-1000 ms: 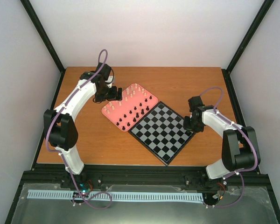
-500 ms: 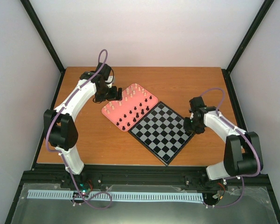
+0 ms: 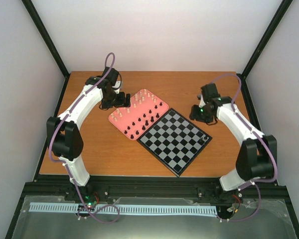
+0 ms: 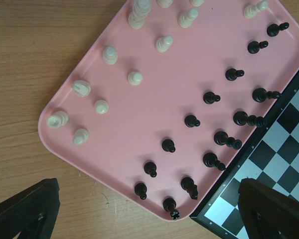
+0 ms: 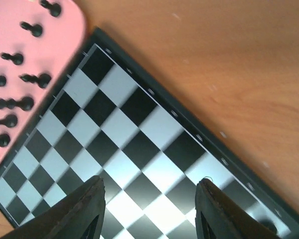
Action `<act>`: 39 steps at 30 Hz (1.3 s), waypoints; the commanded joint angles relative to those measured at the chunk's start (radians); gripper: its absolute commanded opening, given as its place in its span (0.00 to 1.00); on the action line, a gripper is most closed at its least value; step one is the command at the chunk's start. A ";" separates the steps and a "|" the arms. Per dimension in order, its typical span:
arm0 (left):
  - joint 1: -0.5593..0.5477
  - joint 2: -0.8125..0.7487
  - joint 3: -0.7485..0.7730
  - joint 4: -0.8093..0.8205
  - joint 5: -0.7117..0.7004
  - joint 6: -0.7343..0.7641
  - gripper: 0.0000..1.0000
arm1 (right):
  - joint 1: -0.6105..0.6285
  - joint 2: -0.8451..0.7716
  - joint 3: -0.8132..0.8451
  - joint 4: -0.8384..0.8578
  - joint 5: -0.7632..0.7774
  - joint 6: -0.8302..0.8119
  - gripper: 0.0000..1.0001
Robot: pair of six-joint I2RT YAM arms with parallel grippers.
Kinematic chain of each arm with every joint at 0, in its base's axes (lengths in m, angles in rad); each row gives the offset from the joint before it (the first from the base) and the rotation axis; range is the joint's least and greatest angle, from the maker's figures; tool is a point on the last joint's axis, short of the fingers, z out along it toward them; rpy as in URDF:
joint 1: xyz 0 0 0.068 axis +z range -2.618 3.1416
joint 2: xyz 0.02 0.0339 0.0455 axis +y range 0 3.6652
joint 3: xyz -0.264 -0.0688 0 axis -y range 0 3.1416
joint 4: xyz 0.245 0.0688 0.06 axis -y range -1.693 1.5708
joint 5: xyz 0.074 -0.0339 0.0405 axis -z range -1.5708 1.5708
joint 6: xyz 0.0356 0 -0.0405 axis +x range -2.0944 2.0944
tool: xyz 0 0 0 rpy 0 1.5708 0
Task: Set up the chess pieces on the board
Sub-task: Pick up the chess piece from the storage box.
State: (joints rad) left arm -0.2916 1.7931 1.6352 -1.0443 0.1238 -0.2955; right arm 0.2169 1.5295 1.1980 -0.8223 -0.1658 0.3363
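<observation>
My right gripper is to close next on the top of the black chess piece (image 3: pixel 161 103) (image 5: pixel 45 3) that is nearest the pink tray's corner beside the back corner of the board.
The board (image 3: pixel 174 142) of black and grey checks lies mid-table, also seen in the left wrist view as board (image 4: pixel 284 164) and below the right wrist as board (image 5: pixel 139 134). One black piece (image 3: pixel 205 135) stands on its right corner square. Black chess pieces (image 4: pixel 168 145) and cream chess pieces (image 4: pixel 135 77) stand on the pink tray (image 4: pixel 139 124). My left gripper (image 4: pixel 148 183) hangs open over the tray's back left edge, left gripper (image 3: pixel 123 99) at its left side. My right gripper (image 5: pixel 150 181) is open and empty above the board, right gripper (image 3: pixel 195 113) over its back right edge.
The pink tray (image 3: pixel 112 119) touches the board's back left edge. Bare wooden table (image 3: pixel 89 149) lies left of the tray, and table (image 3: pixel 224 89) behind the board. Black frame posts stand at the table's back corners.
My right gripper has opened and pulled up and back from the board's right corner, leaving a black piece standing there. The left arm has stayed still.
</observation>
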 commanded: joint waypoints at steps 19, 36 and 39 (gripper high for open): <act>0.004 -0.017 0.018 -0.007 -0.026 -0.005 1.00 | 0.195 0.752 0.752 0.103 -0.068 -0.049 0.43; 0.004 -0.008 0.014 -0.005 -0.024 -0.004 1.00 | 0.211 0.926 0.948 0.026 -0.038 -0.047 0.29; 0.005 -0.006 0.014 -0.005 -0.023 -0.005 1.00 | 0.214 0.935 0.948 0.015 -0.026 -0.046 0.29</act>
State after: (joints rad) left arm -0.2916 1.7931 1.6352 -1.0477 0.1005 -0.2955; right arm 0.4175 2.4355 2.1147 -0.7780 -0.2199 0.2943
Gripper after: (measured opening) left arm 0.999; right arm 0.290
